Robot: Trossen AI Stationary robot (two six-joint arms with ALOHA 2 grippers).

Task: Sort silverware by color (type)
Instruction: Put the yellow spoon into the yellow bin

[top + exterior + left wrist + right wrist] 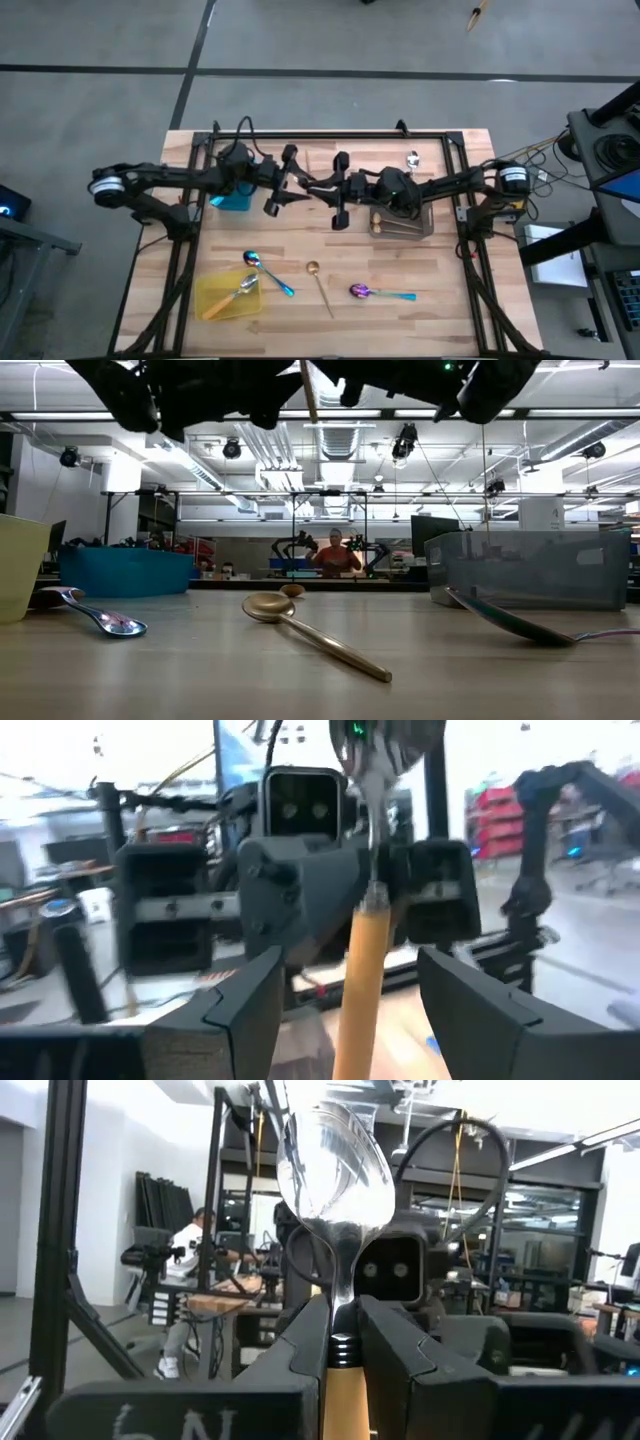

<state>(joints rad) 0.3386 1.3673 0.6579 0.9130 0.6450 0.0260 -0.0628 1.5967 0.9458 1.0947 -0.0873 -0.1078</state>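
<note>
The robot's right gripper covers the spoon's neck, so while the left gripper holds the spoon's handle, the right gripper next takes the spoon's silver bowl [337, 1168], leaving the neck free.
A spoon with a silver bowl [335, 1165] and an orange handle [358, 970] is held upright above the middle of the table, bowl up. My right gripper [340, 1330] is shut on it and shows in the high view [325, 188]. My left gripper [350, 975] faces it from the left, also in the high view [290, 183]. It is open, one finger on each side of the handle without touching. The handle's lower end shows in the low view [308, 390]. My right gripper pinches the spoon between its two fingers at the neck [340, 1342], where the silver stem meets the orange handle. The fingers come level from the table's right and lie across the spoon. The spoon is lifted clear, bowl above the fingers and handle hanging below.
On the near half of the table lie a gold spoon [320, 285] and two iridescent spoons [268, 270] [380, 293]. An orange-handled spoon [238, 288] lies in the yellow tray [210, 305]. The teal tray [232, 200] and grey tray [402, 222] stand under the arms. A silver spoon [412, 160] lies far right.
</note>
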